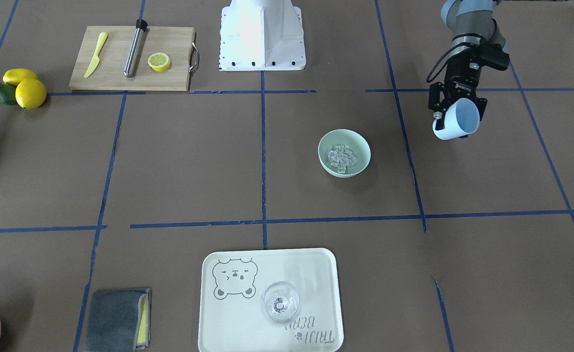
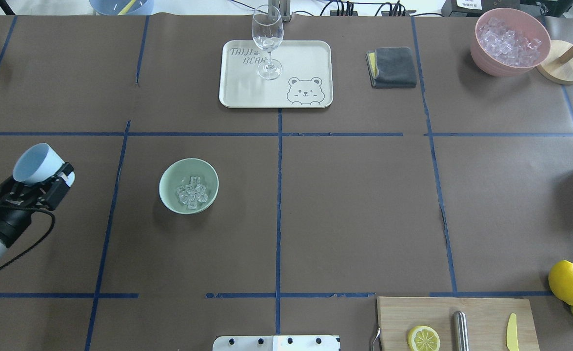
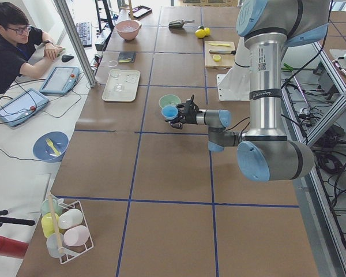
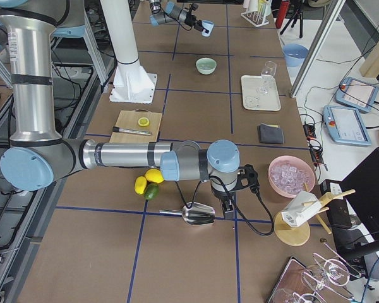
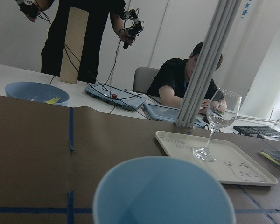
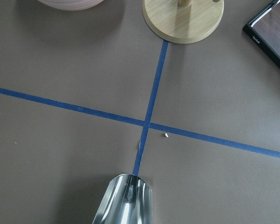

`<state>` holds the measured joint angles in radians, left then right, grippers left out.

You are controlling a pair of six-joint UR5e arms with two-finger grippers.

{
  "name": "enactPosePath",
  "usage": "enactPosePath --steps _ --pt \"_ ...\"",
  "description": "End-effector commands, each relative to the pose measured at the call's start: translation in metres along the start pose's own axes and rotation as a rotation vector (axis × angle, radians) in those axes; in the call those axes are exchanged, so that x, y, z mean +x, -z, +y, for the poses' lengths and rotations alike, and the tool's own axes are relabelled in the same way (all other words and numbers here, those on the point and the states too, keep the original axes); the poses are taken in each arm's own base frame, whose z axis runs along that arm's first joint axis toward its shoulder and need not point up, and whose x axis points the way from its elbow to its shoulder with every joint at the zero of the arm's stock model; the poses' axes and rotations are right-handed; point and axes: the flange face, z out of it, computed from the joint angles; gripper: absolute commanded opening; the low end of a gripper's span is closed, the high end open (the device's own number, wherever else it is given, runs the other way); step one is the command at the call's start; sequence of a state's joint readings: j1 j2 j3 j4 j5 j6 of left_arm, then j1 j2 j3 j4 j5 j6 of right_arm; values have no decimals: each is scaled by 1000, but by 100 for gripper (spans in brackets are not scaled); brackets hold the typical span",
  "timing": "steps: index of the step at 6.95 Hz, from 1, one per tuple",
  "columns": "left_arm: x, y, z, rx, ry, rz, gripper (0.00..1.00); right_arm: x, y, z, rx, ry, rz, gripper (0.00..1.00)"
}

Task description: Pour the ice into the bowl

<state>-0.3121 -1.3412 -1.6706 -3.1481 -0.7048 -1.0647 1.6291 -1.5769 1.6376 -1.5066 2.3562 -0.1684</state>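
Note:
The robot's left gripper will stand the pale blue cup on the bare table (image 1: 490,164) between the blue tape lines beside the bowl.
The pale mint-green bowl (image 1: 361,165) (image 2: 168,176) stands on the table with a small heap of clear ice (image 1: 341,157) (image 2: 192,191) inside it. My left gripper (image 1: 450,113) (image 2: 47,174) is shut on a pale blue cup (image 1: 460,120) (image 2: 35,163) (image 5: 161,191). It holds the cup tilted in the air, well off to the bowl's side. The cup's inside looks empty. My right gripper (image 4: 232,203) hovers far away beside a metal scoop (image 4: 199,215) (image 6: 125,200). Its fingers do not show, so I cannot tell its state.
A cream tray (image 2: 310,58) with a wine glass (image 2: 267,41) sits at the far side. Beside it lie a grey cloth (image 2: 392,67) and a pink container (image 2: 508,44) of ice. A cutting board (image 2: 481,317) and lemons (image 2: 566,282) are near the robot's base.

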Motion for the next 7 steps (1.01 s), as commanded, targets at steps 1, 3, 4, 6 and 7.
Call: enactPosePath --steps 1,3,4,6,7 --pt "-75 -7 5 12 -75 -129 0 0 1 0 3 1 1 100" --pt "-97 -16 28 -22 -145 -187 0 0 3 -2 6 2 1 100" --pt "-102 -23 41 -27 -144 -199 0 0 3 -2 6 2 3 100" --pt "-97 -42 63 -30 -130 -203 0 0 3 -2 6 2 3 100" --pt "-93 -46 65 -26 -121 -200 0 -1 4 -4 9 5 3 100"
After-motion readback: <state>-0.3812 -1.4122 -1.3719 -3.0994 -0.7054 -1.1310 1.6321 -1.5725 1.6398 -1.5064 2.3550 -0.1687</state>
